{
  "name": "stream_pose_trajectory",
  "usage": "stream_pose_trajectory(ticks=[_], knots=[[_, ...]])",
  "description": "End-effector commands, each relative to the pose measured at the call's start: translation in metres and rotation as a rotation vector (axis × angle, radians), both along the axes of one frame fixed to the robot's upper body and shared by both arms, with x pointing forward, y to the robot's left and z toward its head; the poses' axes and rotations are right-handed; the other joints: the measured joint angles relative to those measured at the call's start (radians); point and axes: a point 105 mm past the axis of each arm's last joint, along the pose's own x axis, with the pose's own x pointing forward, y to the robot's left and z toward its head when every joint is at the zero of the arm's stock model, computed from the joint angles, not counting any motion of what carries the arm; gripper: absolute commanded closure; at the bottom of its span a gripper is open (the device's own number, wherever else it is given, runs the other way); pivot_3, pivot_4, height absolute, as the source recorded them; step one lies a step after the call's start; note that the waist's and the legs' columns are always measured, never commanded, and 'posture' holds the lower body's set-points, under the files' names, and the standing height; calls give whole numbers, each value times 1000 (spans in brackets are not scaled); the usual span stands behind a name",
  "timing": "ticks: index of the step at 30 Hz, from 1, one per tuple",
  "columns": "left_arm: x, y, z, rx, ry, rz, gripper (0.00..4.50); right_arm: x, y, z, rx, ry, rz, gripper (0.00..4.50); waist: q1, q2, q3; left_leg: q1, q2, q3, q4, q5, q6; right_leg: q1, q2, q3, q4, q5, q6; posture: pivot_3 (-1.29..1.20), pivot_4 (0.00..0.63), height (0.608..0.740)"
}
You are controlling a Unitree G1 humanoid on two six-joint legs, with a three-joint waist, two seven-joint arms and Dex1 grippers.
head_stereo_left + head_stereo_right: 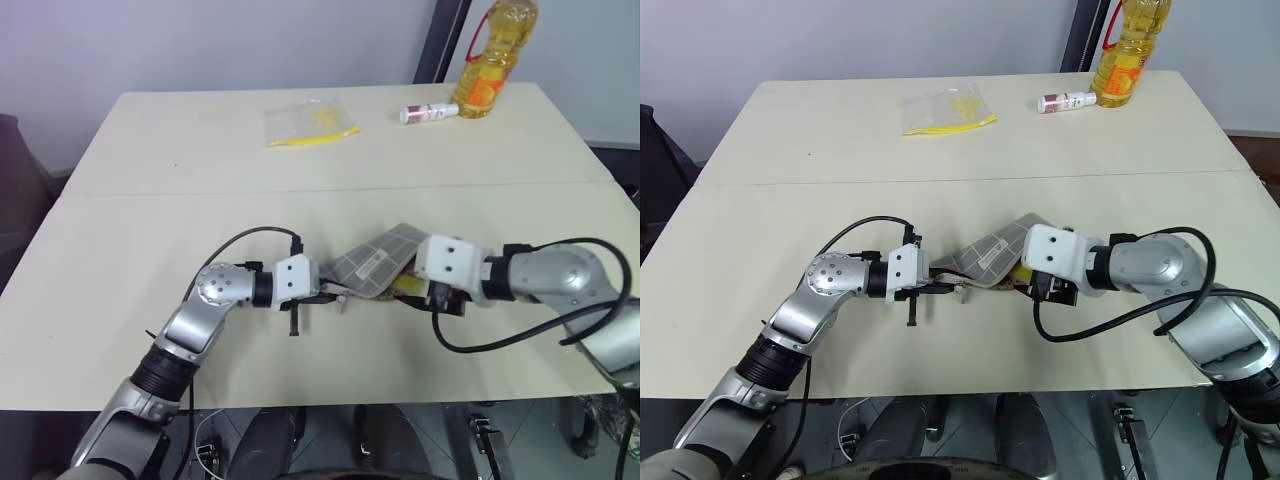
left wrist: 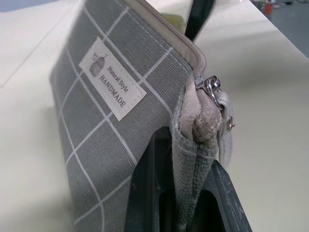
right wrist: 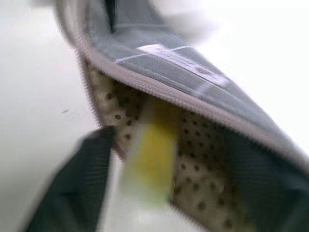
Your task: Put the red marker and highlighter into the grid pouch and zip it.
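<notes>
The robot's left gripper needs to release the grid pouch so it lies flat on the table, just on the near side of the seam (image 1: 358,250). The pouch is now held off the table.
The grid pouch (image 1: 375,262) is held off the table between my two grippers, its white label facing up. My left gripper (image 1: 335,295) is shut on the pouch's end seam, right by the zipper pull (image 2: 212,89). At the pouch's open mouth, my right gripper (image 3: 174,154) is open, its fingers wide apart. The yellow highlighter (image 3: 152,159) lies between them, partly inside the dotted lining, and is touched by neither finger. A bit of its yellow also shows under the pouch (image 1: 405,288). The red marker is hidden.
At the table's far side lie a clear bag with yellow contents (image 1: 305,120), a small white tube (image 1: 430,112) and a tall oil bottle (image 1: 490,60). A seam (image 1: 300,188) crosses the table. The front edge (image 1: 300,405) is close below my arms.
</notes>
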Motion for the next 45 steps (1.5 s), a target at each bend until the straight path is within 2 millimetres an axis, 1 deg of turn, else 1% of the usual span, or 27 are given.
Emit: stream_pose_trajectory(ticks=[1,3,4,5,6,9,11,13,15,21,24,25,28,31,34,36,43,44,45], knots=[[11,1,15,-107,54,88,4500,-1,-11,41,179,-84,-70,307,1,0,0,0,0,0,0,0,0,0,0,0,0,0,0,0,150,740],[19,0,20,-155,96,135,4500,-3,-18,53,263,-90,-106,307,0,0,0,0,0,0,1,0,0,0,0,0,0,1,1,0,150,740],[26,-2,24,-197,128,175,4500,-5,-21,58,322,-81,-128,307,1,0,0,0,0,0,1,0,0,0,0,0,0,1,1,0,150,740],[30,-4,27,-224,150,201,4500,-7,-22,60,361,-73,-142,307,2,0,0,0,0,-1,1,0,0,0,0,0,1,1,2,0,150,740],[34,-8,30,-256,178,219,4500,-10,-21,58,400,-45,-149,307,4,0,0,0,0,-1,2,0,0,1,0,-1,1,1,2,0,150,740],[40,-18,36,-314,221,238,4500,-19,-9,43,477,48,-140,307,1,-1,0,0,0,-1,2,0,0,1,0,-1,1,2,3,0,150,740],[44,-23,41,-343,233,245,4500,-18,0,27,507,98,-168,307,-4,-1,0,0,0,-1,2,0,1,1,0,-1,1,2,3,0,150,740],[47,-28,44,-357,232,249,4500,-12,11,12,531,117,-205,307,-5,-1,0,0,0,-1,2,0,1,0,0,-1,1,2,3,0,150,740],[48,-32,46,-363,231,252,4500,-2,20,2,563,111,-253,307,-4,-1,0,0,0,-1,2,0,1,0,1,-1,2,2,3,0,150,740],[49,-34,47,-365,222,253,4500,14,49,-10,638,130,-287,307,-2,-1,0,0,-1,-1,2,0,0,0,1,0,3,2,3,0,150,740],[50,-33,45,-354,209,266,4500,18,53,-8,677,147,-300,1102,-1,-1,0,0,-1,-1,2,0,0,0,1,0,3,2,3,0,150,740],[50,-32,45,-355,209,270,4500,19,54,-8,677,146,-303,1533,-1,-1,0,0,-1,-1,2,0,0,0,1,0,3,2,3,0,150,740],[50,-31,45,-359,208,276,4500,22,49,-9,671,145,-330,3036,-2,-1,0,0,-1,-1,2,0,0,0,1,0,3,2,3,0,150,740],[50,-29,44,-353,199,287,4500,26,39,-6,659,121,-361,4463,-2,-1,0,0,-1,-1,2,0,0,0,1,-1,3,2,3,0,150,740],[52,-23,41,-343,186,309,4500,29,21,4,629,61,-387,4463,-2,-1,0,0,-1,-1,2,0,0,0,1,-1,3,2,3,0,150,740],[54,-18,37,-323,170,323,4500,32,4,11,591,14,-418,4463,-2,-1,0,0,-1,-1,2,0,0,0,1,-1,3,2,3,0,150,740],[54,10,20,-246,147,359,4500,45,-91,49,438,-213,-674,4463,-3,-1,0,0,-1,0,2,0,0,0,1,-1,3,2,3,0,150,740],[54,13,18,-238,148,364,4500,45,-102,51,424,-228,-709,4463,-3,-1,0,0,-1,0,2,0,0,0,1,-1,3,2,3,0,150,740],[53,16,17,-233,149,368,4500,45,-110,50,410,-232,-730,4463,-3,0,-1,0,-1,0,2,0,0,0,1,-1,3,2,3,0,150,740]])
